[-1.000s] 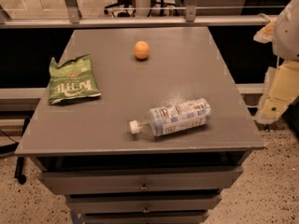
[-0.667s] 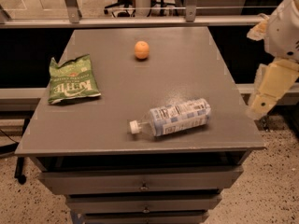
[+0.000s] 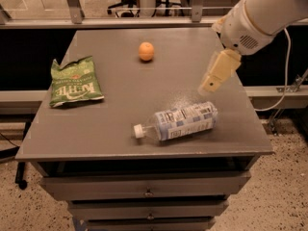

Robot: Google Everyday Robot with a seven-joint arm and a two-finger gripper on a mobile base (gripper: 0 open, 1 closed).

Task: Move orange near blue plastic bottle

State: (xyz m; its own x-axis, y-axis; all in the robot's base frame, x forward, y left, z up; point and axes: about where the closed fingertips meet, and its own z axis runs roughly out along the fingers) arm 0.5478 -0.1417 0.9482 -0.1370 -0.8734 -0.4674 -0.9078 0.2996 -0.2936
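My gripper needs to go next to the orange (image 3: 146, 51) at the far middle of the grey table and close around it, because it must move near the blue plastic bottle.
The orange (image 3: 146, 51) is a small round fruit resting on the grey table (image 3: 115, 105) at the far middle. The blue plastic bottle (image 3: 180, 121) lies on its side near the front edge, its white cap pointing left. My gripper (image 3: 212, 81) hangs from the white arm at the right, above the table's right side. It is above and to the right of the bottle, well apart from the orange, and holds nothing.
A green chip bag (image 3: 74, 82) lies flat on the left side of the table. Drawers sit below the table's front edge (image 3: 144, 191). A railing and office chairs stand behind the table.
The arm has swung in from the right edge of view, leftward over the table's right side. The orange, the bottle and the chip bag have not moved.
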